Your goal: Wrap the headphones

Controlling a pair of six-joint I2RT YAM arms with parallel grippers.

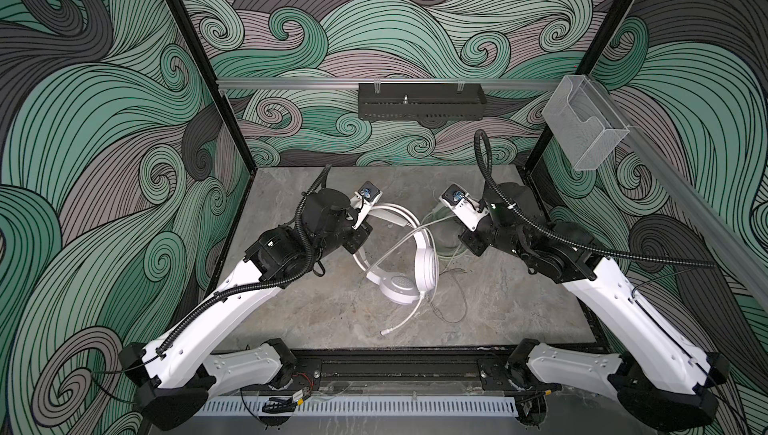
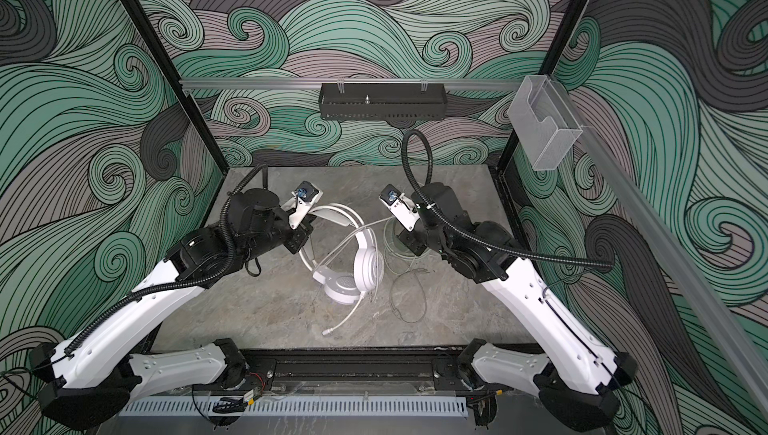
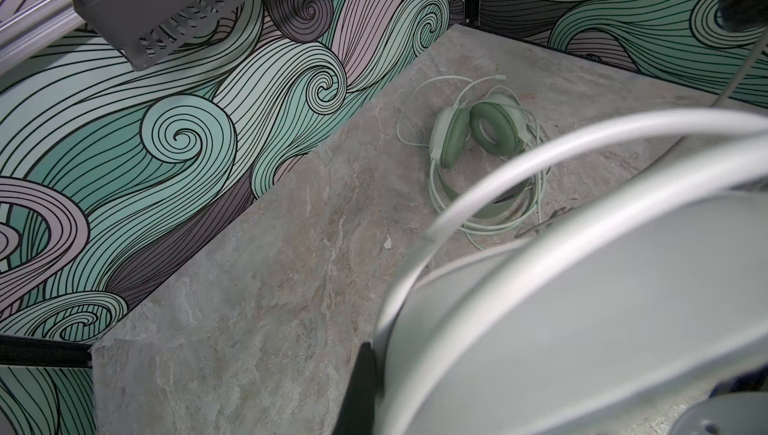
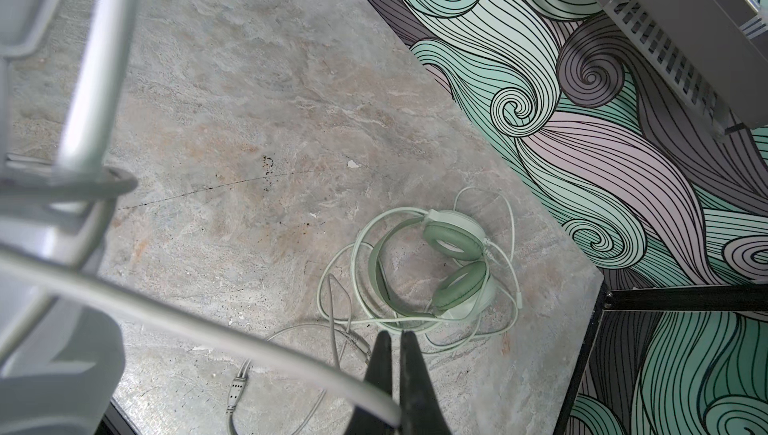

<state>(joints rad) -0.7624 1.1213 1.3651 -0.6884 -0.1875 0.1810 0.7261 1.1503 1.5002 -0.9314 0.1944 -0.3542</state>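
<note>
The white cable crosses over the low white headphones, so my left gripper should raise the headphones and my right gripper retake the cable beneath the earcups (image 1: 400,290).
The white headphones (image 1: 405,270) hang over the middle of the table in both top views, their microphone boom pointing toward the front. My left gripper (image 1: 360,241) is shut on their headband (image 3: 561,329), which fills the left wrist view beside one black finger (image 3: 362,387). My right gripper (image 4: 397,343) is shut on the white cable (image 4: 249,341), which runs taut to the white headphones (image 4: 50,329). The mint green headphones (image 4: 451,262) lie flat, their cable looped loosely around them (image 3: 478,137), partly under my right arm in a top view (image 1: 436,221).
A thin grey splitter cable (image 4: 237,387) lies loose on the marble table (image 1: 299,312) to the right of the white headphones (image 2: 405,304). A black tray (image 1: 419,100) hangs on the back rail and a clear box (image 1: 582,129) at the right. Patterned walls close three sides.
</note>
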